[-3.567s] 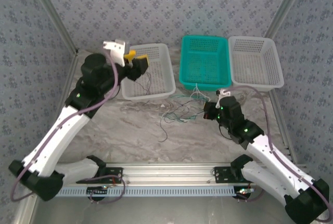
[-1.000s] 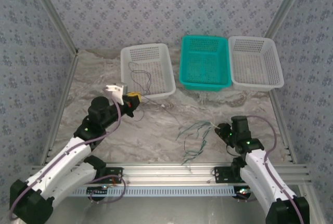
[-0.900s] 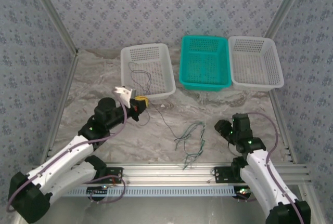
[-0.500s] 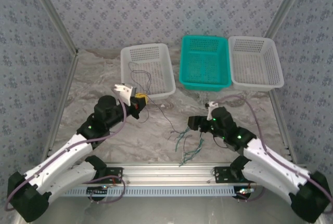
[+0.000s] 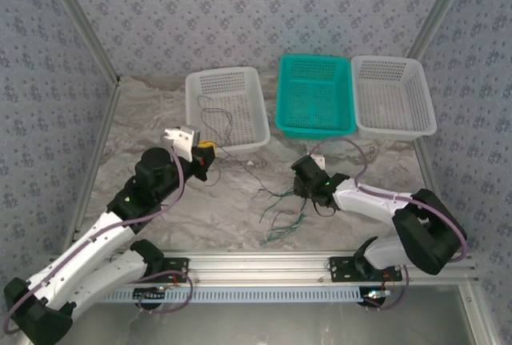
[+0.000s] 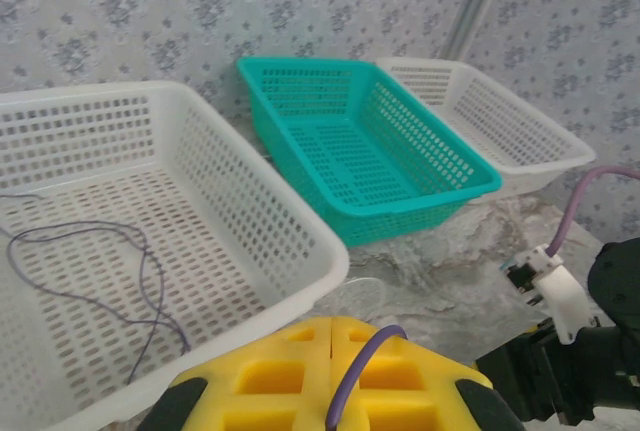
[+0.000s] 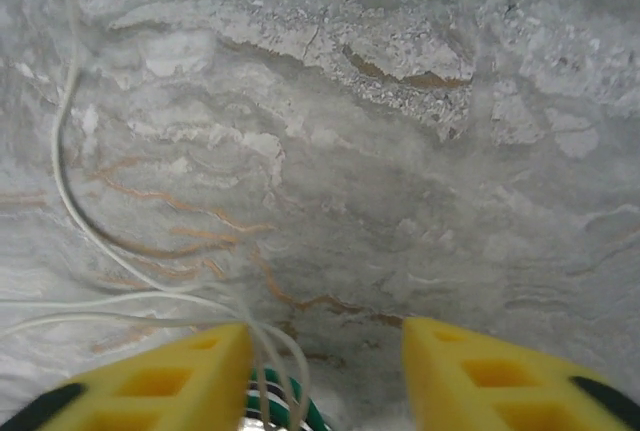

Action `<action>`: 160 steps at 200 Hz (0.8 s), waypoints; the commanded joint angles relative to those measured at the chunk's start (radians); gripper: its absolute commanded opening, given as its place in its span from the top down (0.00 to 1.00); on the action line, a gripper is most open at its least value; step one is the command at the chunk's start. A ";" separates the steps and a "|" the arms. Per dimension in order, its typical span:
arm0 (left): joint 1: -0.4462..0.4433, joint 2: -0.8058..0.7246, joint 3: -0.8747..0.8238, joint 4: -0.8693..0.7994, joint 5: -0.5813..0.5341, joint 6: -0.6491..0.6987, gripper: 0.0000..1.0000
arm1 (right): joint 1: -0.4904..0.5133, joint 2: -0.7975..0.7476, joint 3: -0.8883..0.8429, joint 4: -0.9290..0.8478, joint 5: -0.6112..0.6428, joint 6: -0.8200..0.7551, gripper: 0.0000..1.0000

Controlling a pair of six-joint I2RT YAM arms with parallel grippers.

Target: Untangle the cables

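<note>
The purple cable from my left gripper enters the green cables, so my right gripper should grab the whitish cables [image 7: 205,299] there and pull the bundle away.
My left gripper [image 5: 205,154] sits near the front corner of the left white basket [image 5: 254,105], shut on a dark purple cable [image 6: 365,351] that arches over its closed yellow fingers [image 6: 290,371]. More purple cable [image 5: 214,121] lies looped inside that basket [image 6: 250,201]. A loose bundle of green cables [image 5: 284,218] lies mid-table. My right gripper [image 5: 302,177] is at its far end, low over the marble. Its jaws [image 7: 325,336] stand open, with whitish cables [image 7: 70,181] against the left finger and green cable [image 7: 285,399] between the fingers.
A teal basket [image 5: 314,125] and a second white basket [image 5: 424,117] stand at the back, side by side with the left one. The right arm [image 5: 376,199] stretches low across the table's right half. Patterned walls close in both sides.
The right arm has swung from the near right out to the far end of the cable bundle, and the bundle has shifted left. The left gripper pulled back slightly, now shut on the purple cable.
</note>
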 commanded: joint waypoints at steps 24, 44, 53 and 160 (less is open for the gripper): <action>0.006 -0.012 0.045 -0.072 -0.127 0.001 1.00 | -0.080 0.023 -0.045 0.078 -0.083 0.054 0.80; 0.015 -0.011 0.044 -0.085 -0.131 -0.003 1.00 | -0.090 0.016 -0.041 0.088 -0.128 0.031 0.67; 0.017 -0.011 0.042 -0.086 -0.131 -0.009 1.00 | -0.091 0.017 -0.037 0.093 -0.153 0.017 0.63; 0.022 0.009 -0.023 -0.102 -0.202 -0.110 1.00 | -0.070 0.149 -0.033 0.180 -0.261 0.030 1.00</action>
